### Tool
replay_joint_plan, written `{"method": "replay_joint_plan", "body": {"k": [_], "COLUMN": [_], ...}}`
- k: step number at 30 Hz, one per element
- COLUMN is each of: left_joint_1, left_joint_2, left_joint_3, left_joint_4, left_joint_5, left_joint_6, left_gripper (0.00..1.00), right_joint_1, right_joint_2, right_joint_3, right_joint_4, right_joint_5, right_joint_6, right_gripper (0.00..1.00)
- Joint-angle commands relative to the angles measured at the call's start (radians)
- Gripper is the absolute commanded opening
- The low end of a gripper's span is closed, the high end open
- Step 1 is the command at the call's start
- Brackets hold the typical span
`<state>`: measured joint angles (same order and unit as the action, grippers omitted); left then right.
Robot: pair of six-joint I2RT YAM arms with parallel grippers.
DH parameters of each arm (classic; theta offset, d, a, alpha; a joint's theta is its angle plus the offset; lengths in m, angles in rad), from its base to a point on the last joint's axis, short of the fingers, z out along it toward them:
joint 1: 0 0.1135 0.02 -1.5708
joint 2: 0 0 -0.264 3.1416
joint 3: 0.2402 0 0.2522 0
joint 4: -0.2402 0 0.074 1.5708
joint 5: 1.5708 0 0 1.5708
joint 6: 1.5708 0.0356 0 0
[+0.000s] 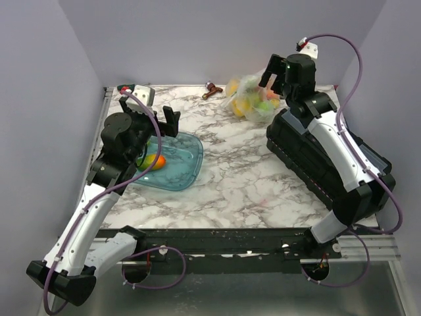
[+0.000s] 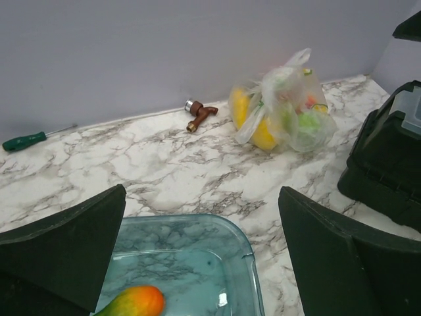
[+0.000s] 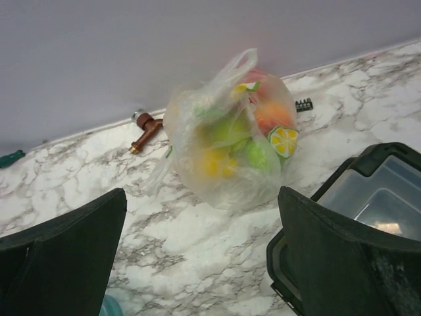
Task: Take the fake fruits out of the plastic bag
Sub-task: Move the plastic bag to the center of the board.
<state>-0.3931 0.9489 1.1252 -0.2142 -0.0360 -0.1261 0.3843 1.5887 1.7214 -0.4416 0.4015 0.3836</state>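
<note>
My right gripper is to close on the clear plastic bag's loose near edge (image 1: 237, 113) (image 3: 181, 176), beside the yellow fruit on the side toward the teal tray.
The clear plastic bag (image 1: 252, 99) lies at the back of the table, knotted at the top, with yellow, green and orange fake fruits (image 3: 217, 161) inside. It also shows in the left wrist view (image 2: 284, 105) and in the right wrist view (image 3: 227, 141). One orange-green fruit (image 1: 155, 161) lies in the teal tray (image 1: 195, 153); it also shows in the left wrist view (image 2: 131, 301). My left gripper (image 1: 159, 126) is open and empty above the tray's far end (image 2: 202, 192). My right gripper (image 1: 275, 78) is open and empty, raised just right of the bag (image 3: 200, 194).
A black case (image 1: 322, 158) with a clear lid (image 3: 375, 197) lies under my right arm. A brown metal pipe fitting (image 1: 211, 89) lies at the back wall left of the bag. A green screwdriver (image 2: 26, 140) lies at the back left. A small black bit holder (image 3: 303, 104) lies behind the bag.
</note>
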Motion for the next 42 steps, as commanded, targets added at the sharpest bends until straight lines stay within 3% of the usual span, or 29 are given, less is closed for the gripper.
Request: {"method": "replay_joint_plan", "body": {"k": [1, 8, 16, 26, 32, 42], "left_joint_1": [-0.006, -0.004, 0.039, 0.163, 0.192, 0.192], "left_joint_2": [-0.046, -0.046, -0.018, 0.077, 0.135, 0.157], "left_joint_3": [-0.019, -0.012, -0.013, 0.005, 0.021, 0.027], "left_joint_4": [0.061, 0.064, 0.076, 0.12, 0.13, 0.131], "left_joint_5": [0.017, 0.116, 0.172, 0.405, 0.489, 0.515], "left_joint_6": [-0.048, -0.119, -0.155, -0.301, -0.345, -0.343], "left_gripper": [0.99, 0.99, 0.99, 0.99, 0.99, 0.99], "right_joint_1": [0.016, 0.024, 0.039, 0.038, 0.039, 0.038], "right_joint_2": [0.056, 0.104, 0.275, 0.576, 0.656, 0.681], "right_joint_3": [0.036, 0.003, 0.062, 0.299, 0.348, 0.297], "right_joint_4": [-0.015, 0.068, 0.192, 0.214, 0.24, 0.281], "right_joint_5": [-0.007, -0.006, 0.044, 0.159, 0.215, 0.151], "right_joint_6": [0.119, 0.222, 0.282, 0.246, 0.19, 0.171], "right_gripper": [1.0, 1.0, 1.0, 1.0, 0.94, 0.64]}}
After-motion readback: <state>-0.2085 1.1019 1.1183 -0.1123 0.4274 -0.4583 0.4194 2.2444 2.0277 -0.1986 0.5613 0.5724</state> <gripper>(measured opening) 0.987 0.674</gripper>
